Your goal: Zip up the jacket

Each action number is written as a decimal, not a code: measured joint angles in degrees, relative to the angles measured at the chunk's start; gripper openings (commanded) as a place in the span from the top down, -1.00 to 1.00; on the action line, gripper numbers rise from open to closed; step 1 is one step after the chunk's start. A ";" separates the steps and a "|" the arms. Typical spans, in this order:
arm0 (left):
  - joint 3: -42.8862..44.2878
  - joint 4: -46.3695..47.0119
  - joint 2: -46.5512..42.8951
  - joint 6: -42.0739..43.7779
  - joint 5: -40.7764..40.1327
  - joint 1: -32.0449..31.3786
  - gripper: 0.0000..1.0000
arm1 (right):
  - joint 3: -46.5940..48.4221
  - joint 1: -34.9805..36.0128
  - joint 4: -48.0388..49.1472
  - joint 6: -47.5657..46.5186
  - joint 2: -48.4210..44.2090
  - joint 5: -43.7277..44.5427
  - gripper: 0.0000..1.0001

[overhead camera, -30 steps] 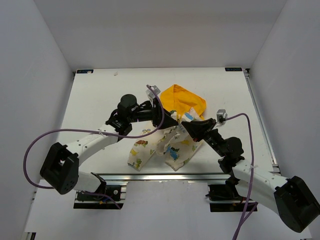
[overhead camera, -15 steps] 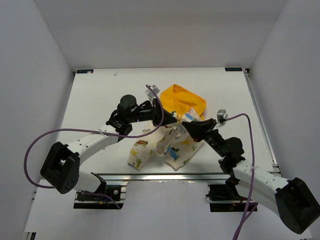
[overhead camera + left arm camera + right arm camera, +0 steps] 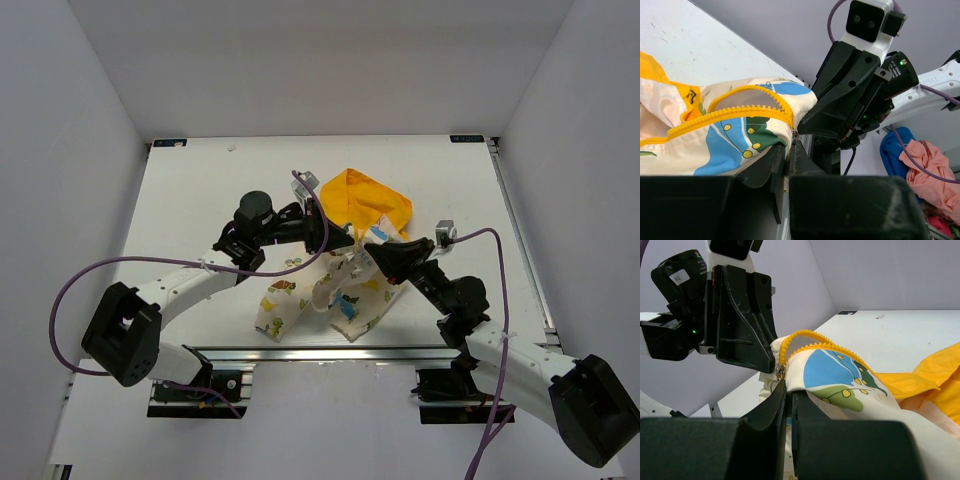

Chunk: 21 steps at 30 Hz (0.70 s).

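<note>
The cream fabric beside the metal slider is pinched in my right gripper, so that gripper should open and take the slider's ring (image 3: 774,385) while my left gripper steadies the jacket.
The jacket (image 3: 335,298) lies mid-table, its yellow hood (image 3: 368,200) towards the back and its cream printed body bunched towards the front. Both grippers meet over it, lifting a fold. My left gripper (image 3: 351,241) (image 3: 789,144) has its jaws pressed together on the jacket's edge just below the yellow zipper (image 3: 735,113). A metal slider (image 3: 794,134) sits at its tips. My right gripper (image 3: 373,246) (image 3: 789,388) is shut on the cream fabric (image 3: 840,374) right beside the slider (image 3: 780,372). The two sets of fingers face each other, almost touching.
The white table (image 3: 200,200) is walled in white on three sides. An aluminium rail (image 3: 300,352) runs along the near edge. Purple cables (image 3: 90,280) loop off both arms. Blue and pink cloths (image 3: 932,155) lie beyond the table in the left wrist view.
My left gripper's jaws have come together on the jacket's edge next to the right gripper. The right gripper has kept its grip and barely moved.
</note>
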 measured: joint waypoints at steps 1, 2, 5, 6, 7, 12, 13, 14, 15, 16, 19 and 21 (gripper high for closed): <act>-0.17 0.07 0.00 -0.04 0.28 0.00 1.00 | -0.13 0.00 0.22 0.00 0.09 0.02 1.00; -0.26 0.04 0.04 -0.15 0.48 0.00 1.00 | -0.20 0.00 0.26 0.00 0.20 0.02 1.00; -0.26 -0.39 0.11 -0.48 0.81 0.04 1.00 | -0.26 0.00 0.76 -0.15 0.61 0.02 1.00; -0.26 -0.63 0.11 -0.57 0.90 0.07 1.00 | -0.26 0.00 0.98 -0.31 0.76 0.02 1.00; -0.26 -0.83 0.13 -0.87 1.03 0.11 1.00 | -0.26 0.00 1.14 -0.48 0.90 0.00 1.00; -0.24 -2.29 0.42 -1.70 2.08 0.26 1.00 | -0.26 0.00 1.18 -1.66 1.11 -0.26 1.00; -0.24 -3.13 0.44 -1.66 2.01 0.28 1.00 | -0.26 0.00 1.05 -2.01 1.11 -0.46 1.00; -0.24 -3.91 0.50 -1.62 2.03 0.33 1.00 | -0.26 0.00 0.98 -2.34 1.11 -0.70 1.00; -0.24 -4.28 0.61 -1.60 2.08 0.35 1.00 | -0.28 0.00 0.87 -2.62 1.09 -0.90 1.00; -0.24 -4.44 0.83 -1.66 2.16 0.37 1.00 | -0.28 0.00 0.61 -3.02 1.09 -0.94 1.00; -0.17 -5.09 1.53 -1.70 2.51 0.50 1.00 | -0.28 0.00 -0.22 -4.04 1.07 -0.98 1.00; -0.11 -5.55 1.95 -1.73 2.60 0.59 1.00 | -0.28 0.00 -0.55 -4.74 1.09 -0.96 1.00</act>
